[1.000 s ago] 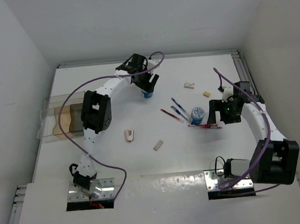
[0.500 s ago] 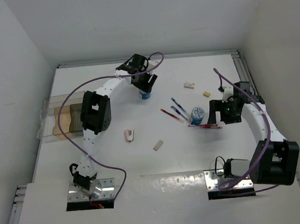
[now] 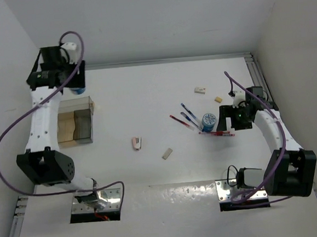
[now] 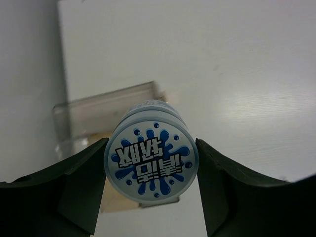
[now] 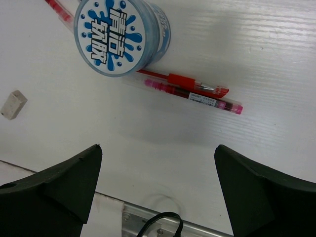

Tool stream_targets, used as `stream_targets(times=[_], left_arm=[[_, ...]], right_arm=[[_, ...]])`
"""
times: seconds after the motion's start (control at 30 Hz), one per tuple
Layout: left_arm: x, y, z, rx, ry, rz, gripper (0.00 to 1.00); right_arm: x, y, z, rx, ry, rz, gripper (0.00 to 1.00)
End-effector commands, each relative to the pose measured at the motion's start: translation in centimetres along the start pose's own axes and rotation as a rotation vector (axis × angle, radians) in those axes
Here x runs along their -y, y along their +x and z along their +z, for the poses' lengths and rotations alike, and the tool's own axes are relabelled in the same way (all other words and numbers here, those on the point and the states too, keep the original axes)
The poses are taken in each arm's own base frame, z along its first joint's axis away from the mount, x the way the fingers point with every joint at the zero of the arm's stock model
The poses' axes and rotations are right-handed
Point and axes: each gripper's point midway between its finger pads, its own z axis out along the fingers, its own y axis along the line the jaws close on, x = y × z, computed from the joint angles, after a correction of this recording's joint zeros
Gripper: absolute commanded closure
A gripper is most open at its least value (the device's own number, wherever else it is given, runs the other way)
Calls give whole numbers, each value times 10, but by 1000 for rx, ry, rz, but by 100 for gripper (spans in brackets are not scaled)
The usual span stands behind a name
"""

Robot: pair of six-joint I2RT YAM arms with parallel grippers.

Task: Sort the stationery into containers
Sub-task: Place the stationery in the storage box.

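Next, my left gripper drops the blue-white tub, now above the container's far end, in the clear container, between the beige section and the container's side [image 3: 54, 120] [image 4: 76, 149].
My left gripper [image 3: 76, 85] is shut on a round blue-white tub [image 4: 150, 160], holding it by its sides above the far end of the clear container [image 3: 88, 132] at the table's left edge. The same container [image 4: 106, 106] shows behind the tub in the left wrist view, with a beige section [image 3: 70, 124] inside. My right gripper [image 3: 231, 118] stands open over bare table, just right of a second blue-white tub [image 3: 207, 120], which also shows in the right wrist view. A red pen [image 5: 182, 80] and a pink pen [image 5: 197, 96] lie beside it.
Blue pens [image 3: 188, 113] and a red pen [image 3: 179, 122] lie left of the second tub. Beige erasers [image 3: 201, 90], [image 3: 218, 99], [image 3: 167, 153] and a pink-white piece [image 3: 137, 143] are scattered mid-table. A metal rail [image 3: 257, 78] runs along the right edge.
My left arm has swung from the back middle of the table to the far left, carrying the blue-white tub over the container. The right arm has not moved.
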Motion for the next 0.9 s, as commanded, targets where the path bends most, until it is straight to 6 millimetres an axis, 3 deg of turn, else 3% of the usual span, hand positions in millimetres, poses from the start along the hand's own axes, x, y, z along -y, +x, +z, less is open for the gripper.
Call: stream_targets(times=[0.0,0.07,0.13,0.27,0.4,0.57,0.87], left_arm=[[-49,58,-8,-146,-139,-32,100],[-89,78,-15,-182,-255,-77,100],[-117,101,-19,-226,-307,-122,100],[-155,131,-15,-285,-352,-167,100],[-183,147,-10,-301,-378,-193,100],[-203,163,5,-323,-383,-201,100],[-218,179,37,-306,-342,-229,100]], right_arm=[[-11,-13,-1,44,-41,-34,7],[-14,-15,-1,43,-49,-47,7],[-16,-18,-1,40,-52,-61,7],[-18,-21,-1,30,-56,-67,7],[-20,-20,0,18,-57,-74,7],[-21,-18,1,3,-52,-79,7],[-21,-16,1,-18,-39,-89,7]])
